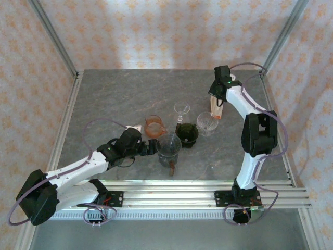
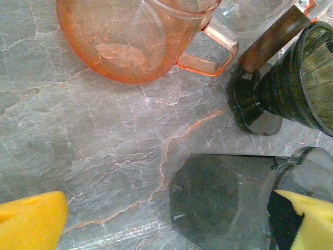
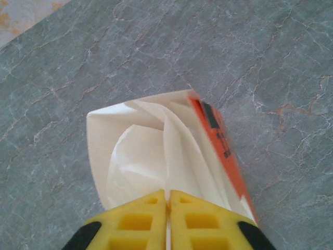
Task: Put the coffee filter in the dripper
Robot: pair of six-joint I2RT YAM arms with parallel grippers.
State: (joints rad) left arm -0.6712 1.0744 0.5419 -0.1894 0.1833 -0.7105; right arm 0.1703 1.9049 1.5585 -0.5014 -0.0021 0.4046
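The coffee filters are bunched up in the box at the closed fingers of my right gripper, so I should open them, pinch one filter's upright edge (image 3: 166, 164) and pull it out by itself.
My right gripper (image 3: 167, 204) is shut on the edge of a white paper coffee filter (image 3: 148, 151). The filter stands in an open white-and-orange filter box (image 3: 221, 140) at the table's far right (image 1: 216, 110). A smoky grey dripper (image 1: 169, 146) stands near the table's middle front. Its flat grey base (image 2: 223, 203) lies between the yellow fingers of my left gripper (image 2: 166, 224), which is open and holds nothing. One left fingertip (image 2: 304, 226) sits against the dripper's rim.
An orange glass pitcher (image 2: 130, 41) and a dark green dripper (image 2: 307, 78) stand close beyond the left gripper, with a brown handle (image 2: 273, 39) between them. Two clear glass pieces (image 1: 182, 109), (image 1: 207, 123) stand between the arms.
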